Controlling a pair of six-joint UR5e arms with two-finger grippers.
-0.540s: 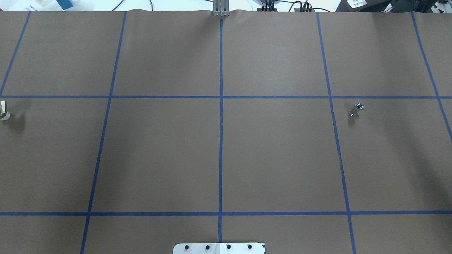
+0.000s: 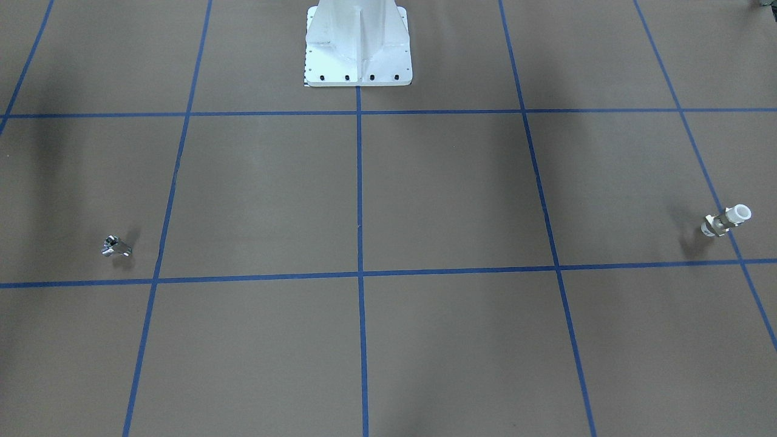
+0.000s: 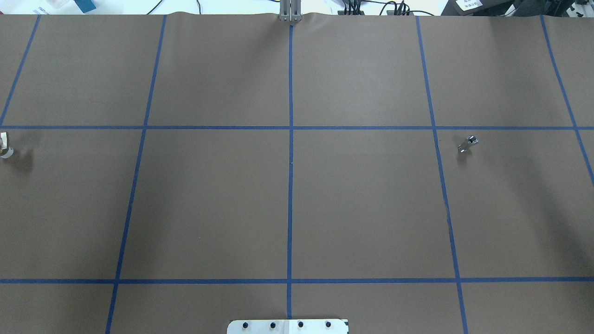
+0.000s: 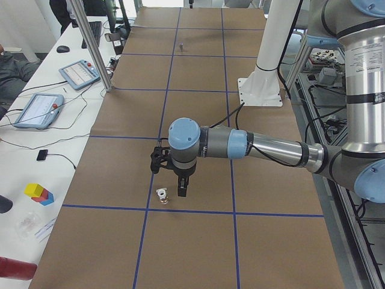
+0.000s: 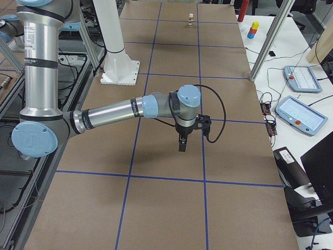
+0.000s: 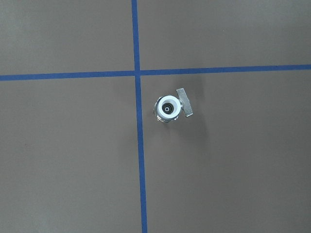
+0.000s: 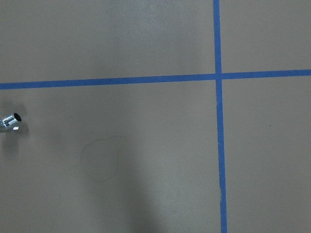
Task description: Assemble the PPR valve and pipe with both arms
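The next move for my left gripper is to go to the PPR valve's white collar (image 2: 739,212) (image 6: 168,108) and close there, above the brass-and-silver body.
The PPR valve (image 2: 725,221), with a white collar and a brass-and-silver body, stands upright on the brown table. It shows at the left edge of the overhead view (image 3: 3,146) and from straight above in the left wrist view (image 6: 167,108). My left gripper (image 4: 181,191) hangs high above the valve (image 4: 162,195). I cannot tell whether it is open or shut. The chrome pipe (image 3: 468,144) lies on the table's other half (image 2: 115,246) and at the left edge of the right wrist view (image 7: 9,121). My right gripper (image 5: 181,146) hangs above the table. Its state cannot be told.
The white bolted pedestal (image 2: 358,48) stands at the robot's edge of the table (image 3: 287,326). Blue tape lines divide the brown table cover into squares. Aluminium posts (image 4: 96,51), tablets (image 4: 37,109) and coloured blocks (image 4: 39,192) stand on the side benches.
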